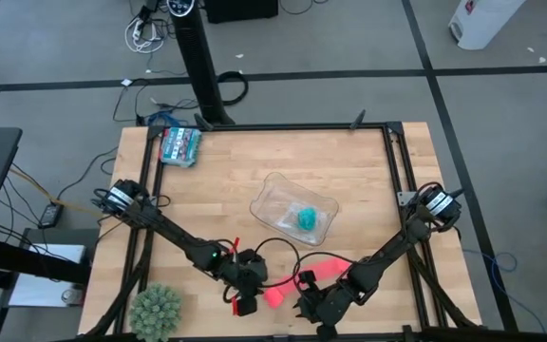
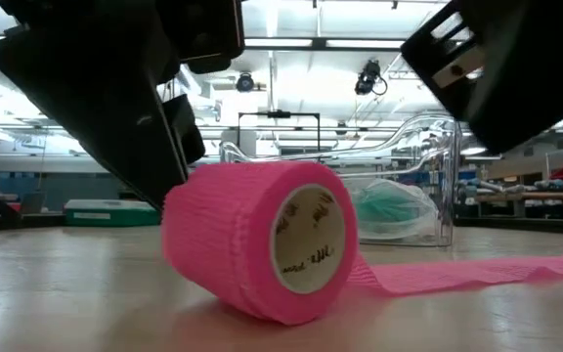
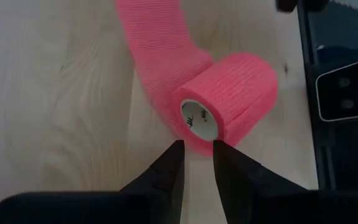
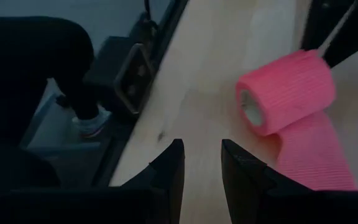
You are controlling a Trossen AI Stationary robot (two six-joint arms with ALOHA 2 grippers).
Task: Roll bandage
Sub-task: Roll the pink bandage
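Next, I open my left gripper's fingers wider, as they are too close together at the roll's lower rim, and grip the roll with one finger inside its core (image 3: 199,120).
The pink bandage is partly rolled: a chunky roll (image 1: 273,295) lies on its side on the wooden table near the front edge. Its loose strip (image 1: 323,269) trails flat toward the far right. The roll's cardboard core (image 3: 201,119) faces my left gripper (image 3: 197,149), which is slightly open just left of the roll. My right gripper (image 4: 202,152) is slightly open and empty, right of the roll (image 4: 288,90) and short of it, near the table's front edge. My left gripper's fingertips (image 3: 178,148) stand level at the lower rim of the roll's end face (image 3: 197,142), coming from the table's left. I cannot tell whether they touch it. The roll rests on the table.
A clear plastic tray (image 1: 272,195) holding a teal roll (image 1: 308,218) stands at mid-table beyond the bandage. A packet (image 1: 180,145) lies at the far left, a green spiky ball (image 1: 157,311) at the near left. A person's shoe (image 4: 92,124) shows beyond the front edge.
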